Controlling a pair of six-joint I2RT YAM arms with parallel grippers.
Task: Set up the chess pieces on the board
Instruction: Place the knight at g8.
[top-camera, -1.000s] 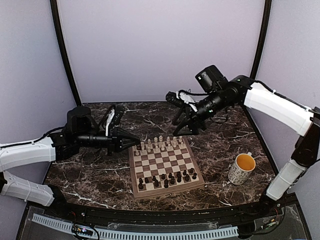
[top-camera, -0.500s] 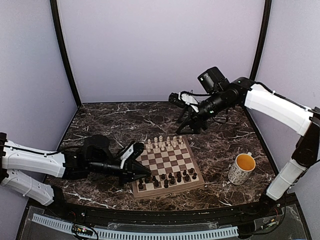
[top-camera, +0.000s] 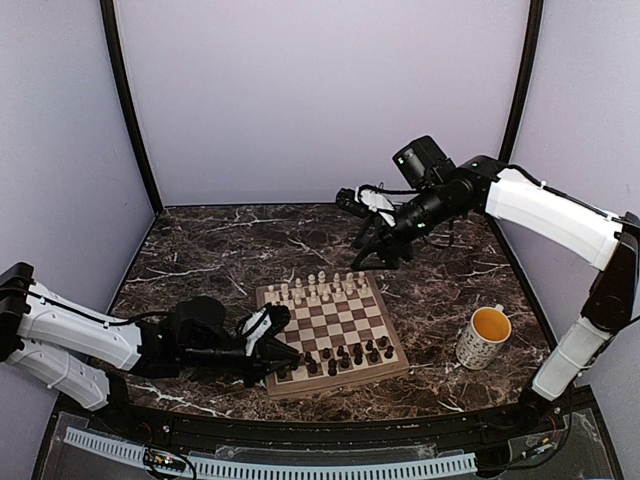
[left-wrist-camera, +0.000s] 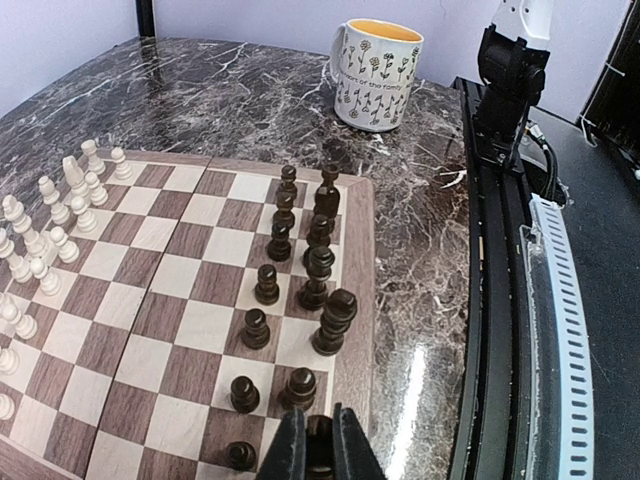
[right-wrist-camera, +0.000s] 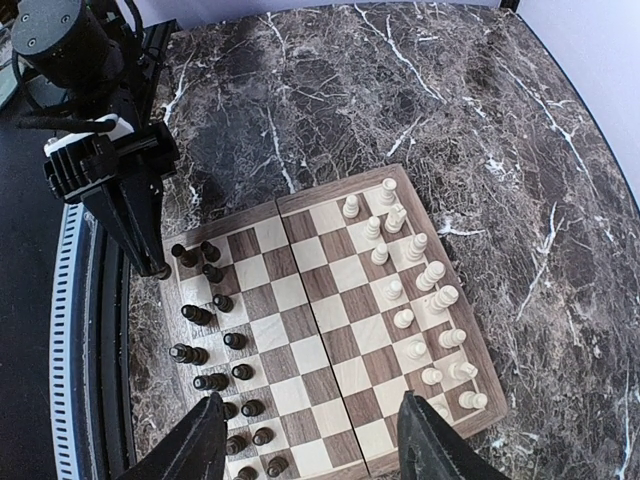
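The robot's left gripper needs to release the dark chess piece, now just above the corner square, on the board's nearest row (top-camera: 300, 373) (left-wrist-camera: 306, 464), close to the board's corner.
The board (top-camera: 330, 325) lies mid-table. Cream chess pieces (top-camera: 320, 288) fill its two far rows and dark chess pieces (top-camera: 340, 357) its two near rows. My left gripper (top-camera: 287, 356) reaches low over the board's near left corner. In the left wrist view the left gripper (left-wrist-camera: 320, 450) is shut on a dark chess piece (left-wrist-camera: 319, 436), just above the square beside the corner one, next to the other dark pieces (left-wrist-camera: 320, 265). My right gripper (top-camera: 375, 247) hangs high behind the board. In the right wrist view it (right-wrist-camera: 318, 440) stands open and empty above the board (right-wrist-camera: 330, 300).
A speckled mug (top-camera: 484, 337) with a yellow inside stands on the marble table to the right of the board, also seen as the flowered mug (left-wrist-camera: 377, 72) in the left wrist view. The black rail of the table's near edge (left-wrist-camera: 500, 330) runs close by the board.
My left arm swung from the board's far left side to its near left corner and dropped low. The right gripper sank slightly and stayed open.
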